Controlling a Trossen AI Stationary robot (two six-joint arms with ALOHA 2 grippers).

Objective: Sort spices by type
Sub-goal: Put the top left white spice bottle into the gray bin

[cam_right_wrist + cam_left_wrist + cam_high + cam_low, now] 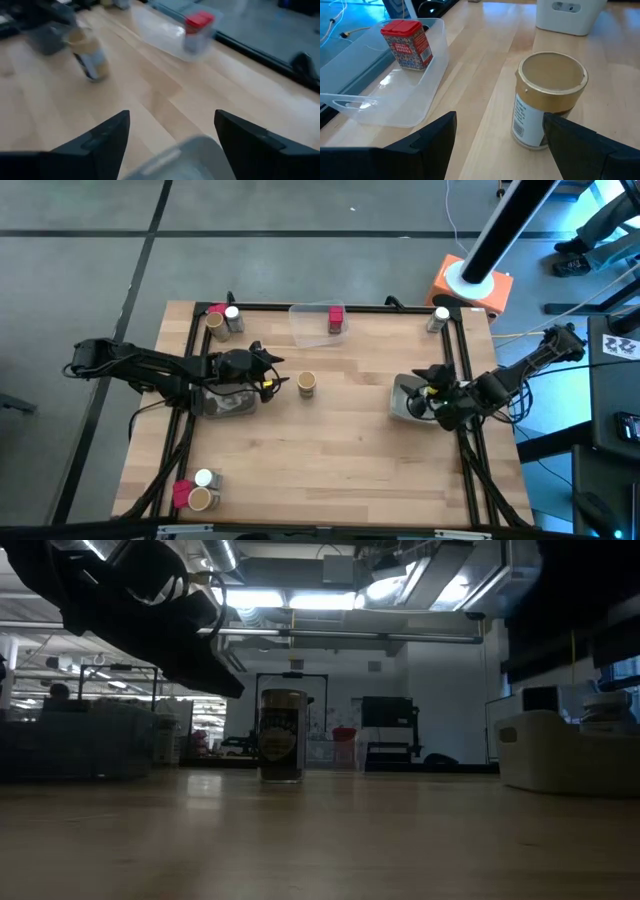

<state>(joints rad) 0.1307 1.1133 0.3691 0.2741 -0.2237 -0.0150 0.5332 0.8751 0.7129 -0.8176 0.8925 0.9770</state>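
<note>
The white-capped jar's cap (232, 312) is in the far corner group of spices. My left gripper should go there next and close on it.
A tan-brown round-topped cylinder (306, 385) (282, 735) (547, 100) stands upright on its base mid-table. My left gripper (278, 383) (500, 145) is open and level, just left of that cylinder, which stands ahead of its fingers, nearer one of them. A red-lidded spice container (336, 318) (407, 42) (197, 27) stands in the clear tray (312, 325) (395, 95) at the far edge. My right gripper (428, 387) (172, 140) is open over the right grey bin (406, 402) (185, 155).
More spices stand in groups at the far-left corner (222, 320) and the near-left corner (196, 492), and one white-capped jar (438, 318) stands at the far-right corner. A second grey bin (225, 402) lies under my left arm. A black frame (192, 360) borders the table.
</note>
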